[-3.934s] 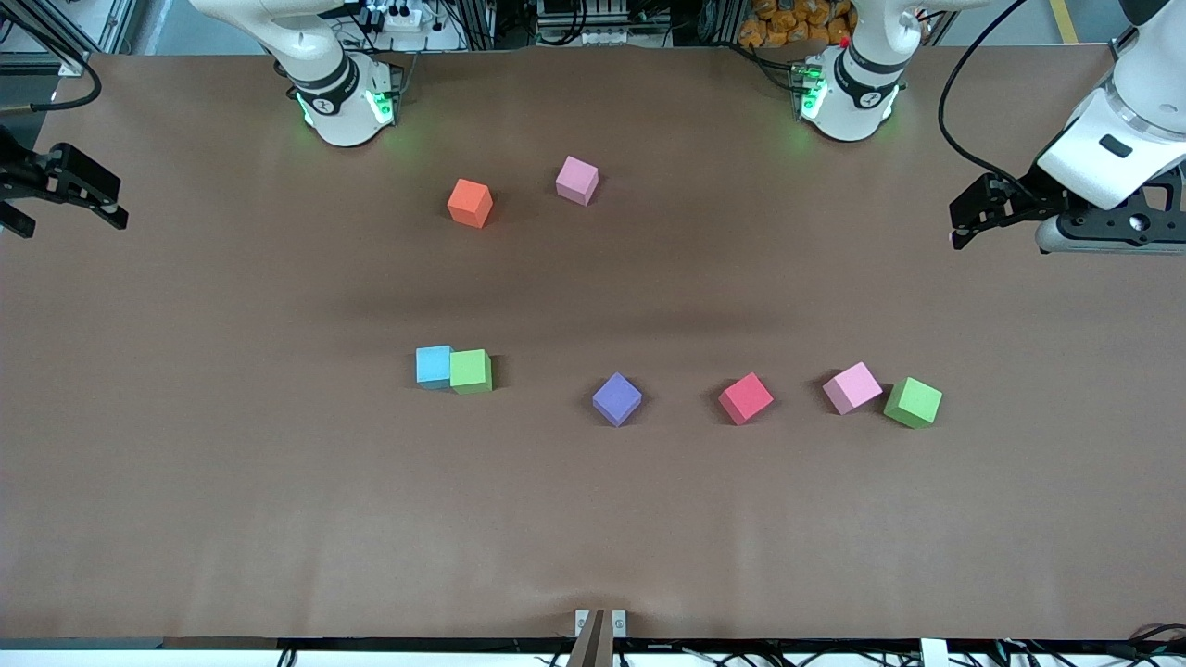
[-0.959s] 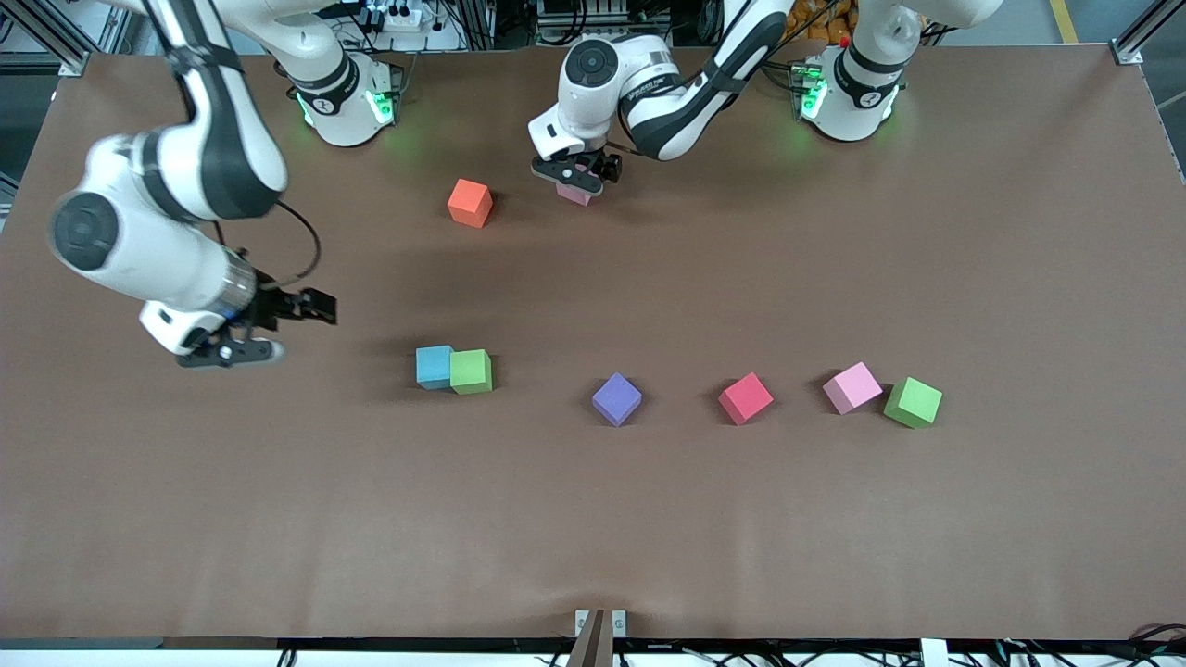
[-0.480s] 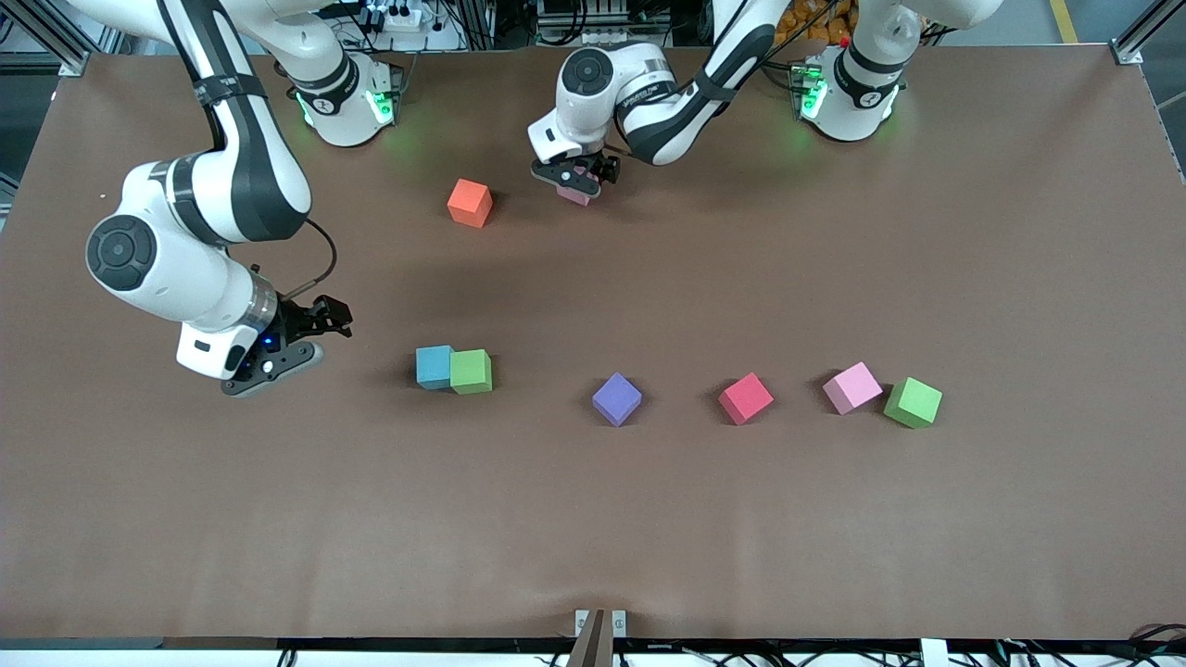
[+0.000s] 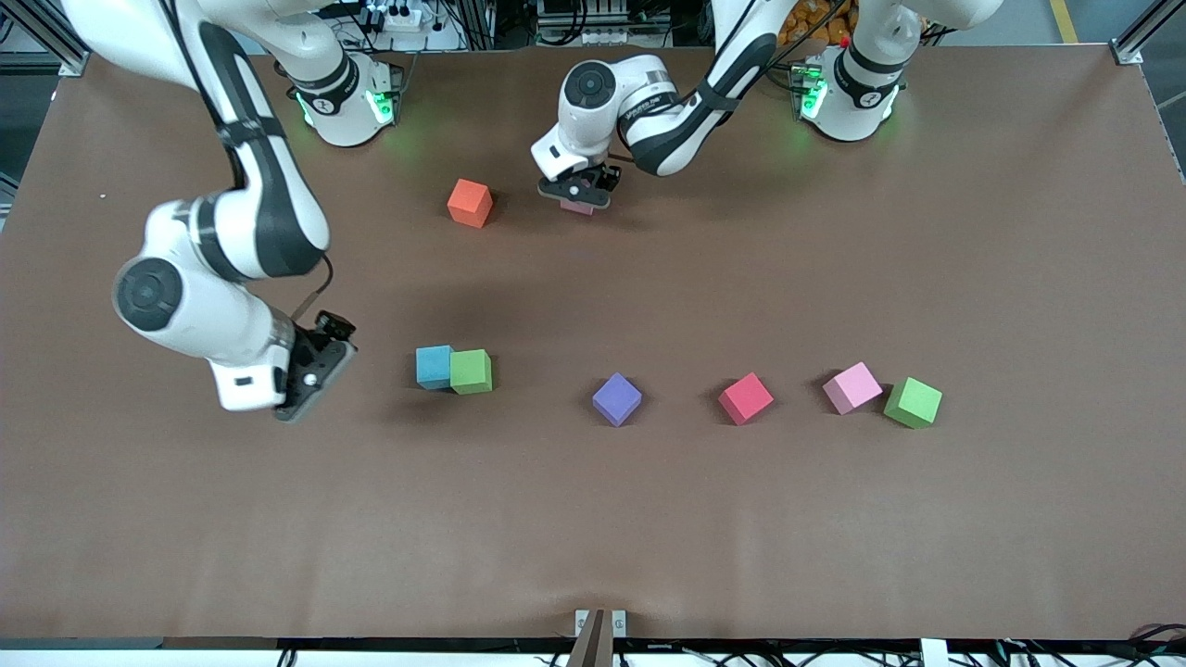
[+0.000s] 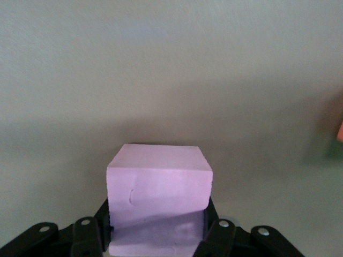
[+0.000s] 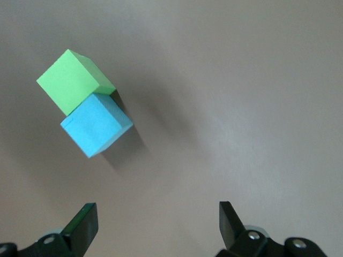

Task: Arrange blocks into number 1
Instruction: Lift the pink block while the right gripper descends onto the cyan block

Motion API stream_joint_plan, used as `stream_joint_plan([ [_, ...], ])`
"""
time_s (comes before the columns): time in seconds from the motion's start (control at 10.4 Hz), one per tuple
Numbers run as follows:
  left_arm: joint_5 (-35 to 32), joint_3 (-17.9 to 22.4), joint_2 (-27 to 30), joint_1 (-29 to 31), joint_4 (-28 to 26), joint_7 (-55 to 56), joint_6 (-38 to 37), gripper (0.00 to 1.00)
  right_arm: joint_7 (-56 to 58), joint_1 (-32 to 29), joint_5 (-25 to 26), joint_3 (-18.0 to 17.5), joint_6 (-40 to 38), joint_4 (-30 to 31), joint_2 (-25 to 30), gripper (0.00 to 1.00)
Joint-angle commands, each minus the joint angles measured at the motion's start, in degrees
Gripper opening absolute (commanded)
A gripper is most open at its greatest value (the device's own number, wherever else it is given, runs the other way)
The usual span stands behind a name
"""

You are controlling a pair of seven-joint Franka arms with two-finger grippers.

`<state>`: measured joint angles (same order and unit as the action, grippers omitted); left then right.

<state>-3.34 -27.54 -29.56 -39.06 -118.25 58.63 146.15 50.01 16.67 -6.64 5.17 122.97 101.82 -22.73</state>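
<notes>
The light blue block touches a green block, and my right gripper needs to close next on the light blue block's opposite free sides [image 4: 434, 367] [image 6: 96, 125].
My left gripper [image 4: 576, 192] is down on a pink block [image 4: 577, 208] close to the robots' bases. In the left wrist view both fingers [image 5: 210, 214] press the sides of this pink block [image 5: 158, 179]. My right gripper [image 4: 324, 350] hangs open over bare table, beside the light blue block [image 4: 433, 366] toward the right arm's end. That block touches a green block [image 4: 471, 371]. The right wrist view shows the light blue block [image 6: 96, 125] and the green block [image 6: 74, 81] ahead of the empty open gripper [image 6: 158, 222]. A red block [image 4: 746, 398], a second pink block [image 4: 852, 387] and another green block [image 4: 913, 402] lie in a row.
An orange cube [image 4: 470, 203] sits beside the gripped pink block, toward the right arm's end. A purple cube [image 4: 617, 399] lies between the green-and-blue pair and the red block. Brown table [image 4: 593, 519] stretches bare toward the front camera.
The left gripper's fingers have closed in on the pink block. The right arm has swung toward the front camera and turned its hand downward beside the light blue block.
</notes>
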Motion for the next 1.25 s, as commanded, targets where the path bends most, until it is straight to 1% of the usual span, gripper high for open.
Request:
stream_joint_plan([
  [0.0,-1.76,1.17,2.76,-0.41,-0.58,9.54,-0.08,0.0,5.26,4.84,0.05,0.28,4.97,-1.72,-4.33,1.0],
  [0.1,-1.76,1.17,2.76,-0.23,-0.58,10.79,-0.08,0.0,5.8,6.77,1.01,0.28,7.17,-0.67,-4.6,1.0],
  [0.29,-2.81,0.99,2.58,-0.23,-1.19,14.92,-0.08,0.0,6.93,7.58,4.78,0.19,9.74,2.84,-4.51,1.0],
  [0.48,-4.4,0.82,2.32,-0.32,-1.98,15.37,-0.16,0.0,11.33,7.85,4.88,0.01,10.09,4.87,-4.51,1.0],
  [0.67,-4.75,0.73,1.88,-0.4,-1.89,15.11,-0.16,0.0,11.34,9.33,4.88,-0.07,12.46,7.77,-3.99,1.0],
  [0.77,-5.8,0.64,1.62,-0.4,-1.89,15.11,-0.69,0.35,11.34,9.69,4.88,-0.07,12.82,7.95,-4.07,1.0],
  [0.86,-8.07,0.47,1.62,-0.58,-1.89,15.37,-1.56,0.99,11.34,9.87,4.97,-0.07,14.04,8.57,-4.07,1.0],
  [1.06,-9.15,0.38,3.36,-0.32,-1.11,16.07,-6.46,1.0,11.34,9.96,4.89,-0.07,19.04,12.07,-4.07,1.0],
  [1.15,-9.15,-0.06,5.98,0.03,-0.67,16.6,-9.36,1.0,11.34,9.96,4.97,-0.07,20.19,12.78,-4.16,1.0],
])
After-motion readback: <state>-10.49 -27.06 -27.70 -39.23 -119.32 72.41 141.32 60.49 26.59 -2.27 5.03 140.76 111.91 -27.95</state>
